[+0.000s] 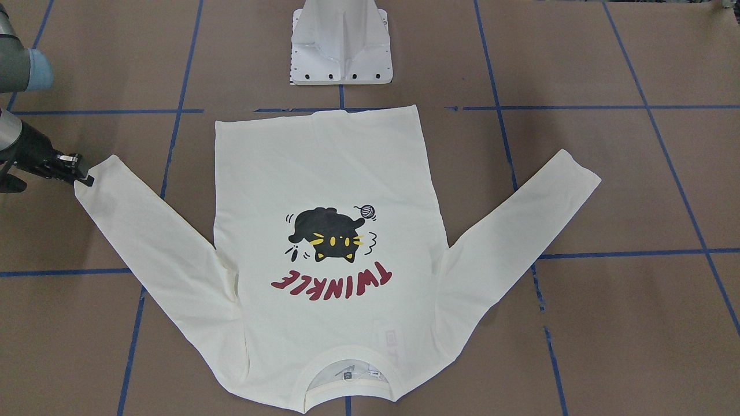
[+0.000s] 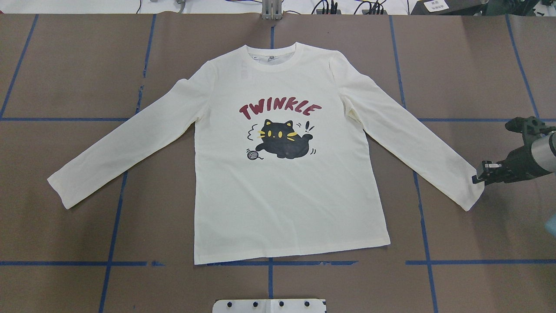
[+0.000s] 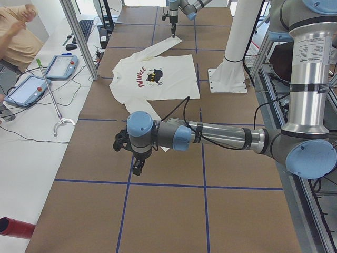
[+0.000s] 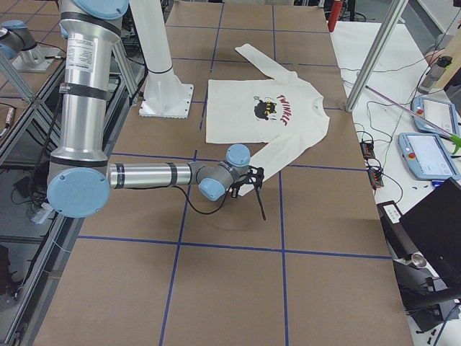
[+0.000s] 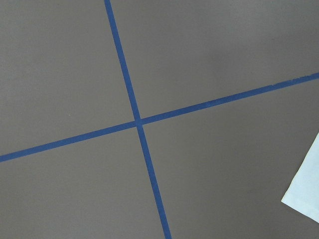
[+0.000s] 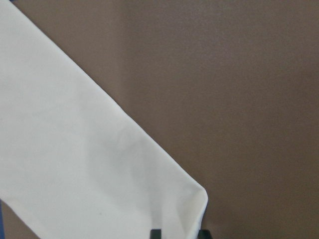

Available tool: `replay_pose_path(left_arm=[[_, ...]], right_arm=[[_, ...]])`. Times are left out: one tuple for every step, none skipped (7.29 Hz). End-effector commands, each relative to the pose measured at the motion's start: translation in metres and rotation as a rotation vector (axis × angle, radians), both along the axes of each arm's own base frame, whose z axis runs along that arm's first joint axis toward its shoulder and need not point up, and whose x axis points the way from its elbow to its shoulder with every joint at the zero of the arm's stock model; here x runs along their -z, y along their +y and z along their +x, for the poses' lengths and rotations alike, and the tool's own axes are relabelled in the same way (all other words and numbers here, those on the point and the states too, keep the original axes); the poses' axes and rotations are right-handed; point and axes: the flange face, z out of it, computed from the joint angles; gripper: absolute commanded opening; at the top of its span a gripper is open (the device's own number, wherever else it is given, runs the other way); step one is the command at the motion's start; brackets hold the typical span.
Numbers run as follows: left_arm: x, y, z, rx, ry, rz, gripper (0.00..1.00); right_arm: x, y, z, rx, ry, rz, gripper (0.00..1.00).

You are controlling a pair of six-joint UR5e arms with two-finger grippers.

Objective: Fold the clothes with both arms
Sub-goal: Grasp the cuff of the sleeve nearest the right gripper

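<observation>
The robot's right gripper needs to release the cuff by the armpit of the opposite sleeve.
The cream long-sleeved shirt (image 2: 286,195) lies flat on the brown table with its black cat print and red "TWINKLE" lettering up, both sleeves spread out and the collar at the far side. My right gripper (image 2: 480,177) sits low at the cuff of the sleeve on the overhead view's right. In the right wrist view its two fingertips (image 6: 155,233) stand a little apart, with the cuff's corner (image 6: 192,209) between them. My left gripper (image 3: 138,167) hangs high over the bare table, well away from the other cuff (image 5: 305,191). It shows only from the side, so I cannot tell its state.
The white pedestal base (image 1: 341,52) stands at the robot's side, behind the hem. Blue tape lines (image 5: 138,122) grid the table. Along the far side runs a bench with teach pendants (image 3: 60,66), metal posts (image 3: 79,37) and a person (image 3: 16,31).
</observation>
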Motion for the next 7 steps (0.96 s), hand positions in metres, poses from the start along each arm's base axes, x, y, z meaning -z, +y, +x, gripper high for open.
replay_pose_path(left_arm=[[0.000,0.001,0.000,0.000,0.001,0.000,1.00],[0.000,0.001,0.000,0.000,0.001,0.000,1.00],[0.000,0.001,0.000,0.000,0.001,0.000,1.00],[0.001,0.001,0.000,-0.001,0.003,0.001,1.00],[0.001,0.001,0.000,-0.001,0.006,0.001,1.00],[0.002,0.001,0.001,0.000,0.009,0.000,1.00],[0.002,0.000,0.001,0.001,0.009,-0.001,1.00]], right_arm=[[0.003,0.002,0.003,-0.003,0.002,0.013,0.00],[0.017,0.002,0.003,-0.006,-0.017,0.026,0.00],[0.049,-0.001,0.002,-0.011,-0.050,0.059,0.00],[0.094,-0.006,-0.008,-0.037,-0.080,0.046,0.00],[0.164,-0.046,-0.038,-0.090,-0.118,-0.001,0.00],[0.232,-0.072,-0.079,-0.107,-0.136,-0.053,0.00],[0.306,-0.097,-0.123,-0.124,-0.131,-0.103,0.00]])
